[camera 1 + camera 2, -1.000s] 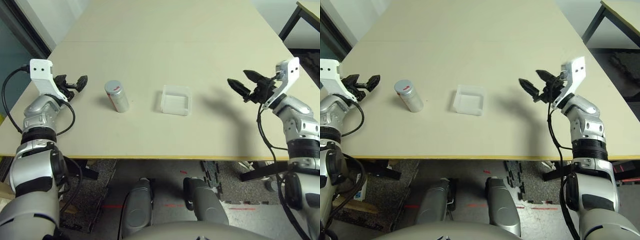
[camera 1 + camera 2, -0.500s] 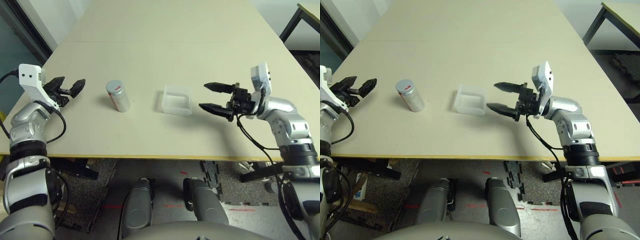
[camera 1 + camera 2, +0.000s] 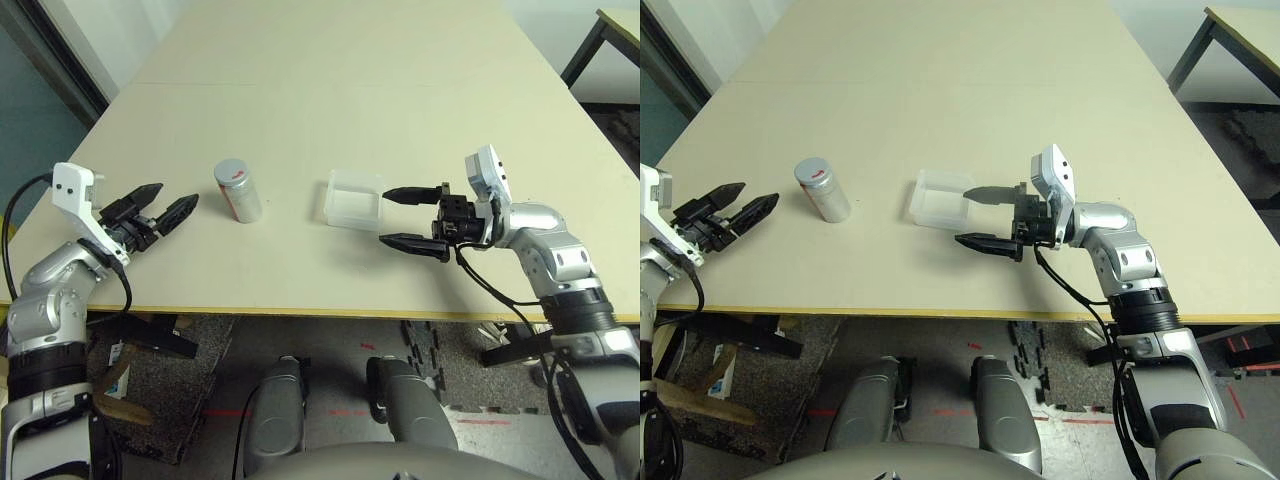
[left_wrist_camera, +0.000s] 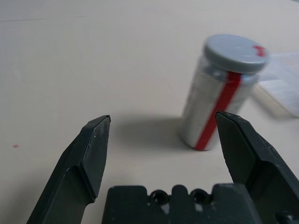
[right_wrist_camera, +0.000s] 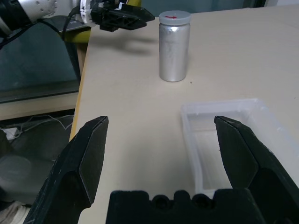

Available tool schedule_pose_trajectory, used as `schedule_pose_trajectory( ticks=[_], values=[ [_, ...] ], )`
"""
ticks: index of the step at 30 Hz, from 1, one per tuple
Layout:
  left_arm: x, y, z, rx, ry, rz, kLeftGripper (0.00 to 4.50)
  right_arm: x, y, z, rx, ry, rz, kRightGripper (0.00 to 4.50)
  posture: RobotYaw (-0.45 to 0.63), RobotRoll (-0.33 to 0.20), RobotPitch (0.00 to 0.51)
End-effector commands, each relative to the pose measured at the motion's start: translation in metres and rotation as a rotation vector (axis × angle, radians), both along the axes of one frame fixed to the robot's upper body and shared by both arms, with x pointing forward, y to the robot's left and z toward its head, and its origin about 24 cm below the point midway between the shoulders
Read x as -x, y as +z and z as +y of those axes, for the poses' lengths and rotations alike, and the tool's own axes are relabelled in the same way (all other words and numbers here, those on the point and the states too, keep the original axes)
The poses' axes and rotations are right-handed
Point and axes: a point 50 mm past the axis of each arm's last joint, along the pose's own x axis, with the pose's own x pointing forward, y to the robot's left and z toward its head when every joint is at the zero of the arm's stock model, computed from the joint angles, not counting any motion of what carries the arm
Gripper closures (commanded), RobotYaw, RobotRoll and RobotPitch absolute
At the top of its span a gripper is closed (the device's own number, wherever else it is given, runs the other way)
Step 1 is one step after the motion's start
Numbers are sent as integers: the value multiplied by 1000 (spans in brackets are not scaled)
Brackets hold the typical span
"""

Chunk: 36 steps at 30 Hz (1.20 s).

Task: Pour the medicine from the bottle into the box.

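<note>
My left gripper is to go to the bottle next. It should then close around the middle of its body [image 3: 242,200] [image 4: 210,105], below the bottle's grey cap.
The bottle [image 3: 238,190] stands upright on the table, white-grey with a red stripe and a grey cap on top; it also shows as the bottle [image 4: 224,93] ahead of my left fingers. The box [image 3: 352,177], a clear shallow tray, lies to its right. My left gripper [image 3: 179,193] is open and points at the bottle from its left, a short gap away. My right gripper [image 3: 384,216] is open just right of the box, its upper finger over the box's right rim. The right wrist view shows the box [image 5: 219,103] close in front and the bottle [image 5: 174,44] beyond. The medicine is hidden.
The beige table [image 3: 300,100] stretches far back behind the bottle and box. Its front edge [image 3: 300,312] runs close below both grippers. A second table's corner [image 3: 618,22] stands at the far right, across a gap of floor.
My right gripper has swung left and toward the front from the table's right side to the box's right edge. My left gripper has drawn back toward the front edge and turned toward the bottle. Both stayed open.
</note>
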Motion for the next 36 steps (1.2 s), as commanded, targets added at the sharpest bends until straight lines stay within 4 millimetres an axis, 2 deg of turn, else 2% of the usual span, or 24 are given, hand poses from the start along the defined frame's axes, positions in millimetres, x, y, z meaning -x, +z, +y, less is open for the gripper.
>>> schedule_pose_trajectory(
  ticks=[1, 7, 17, 23, 36],
  values=[
    [3, -10, -13, 1, -46, 22, 17, -2, -3, 1, 9, 1, -6, 0, 50, 0, 135],
    [2, -22, -32, -10, -70, 2, 17, -4, -5, 0, 16, -11, -15, 0, 39, 0, 135],
    [-5, -30, -53, -27, -52, -82, 17, -5, -9, -1, 19, -29, -20, 0, 23, 0, 135],
    [-9, -31, -57, -42, -52, -108, 17, -6, -9, 0, 20, -33, -23, 0, 18, 0, 135],
    [-33, -30, -63, -61, -26, -163, 17, -5, -7, 1, 27, -44, -33, 0, -4, 0, 133]
  ],
)
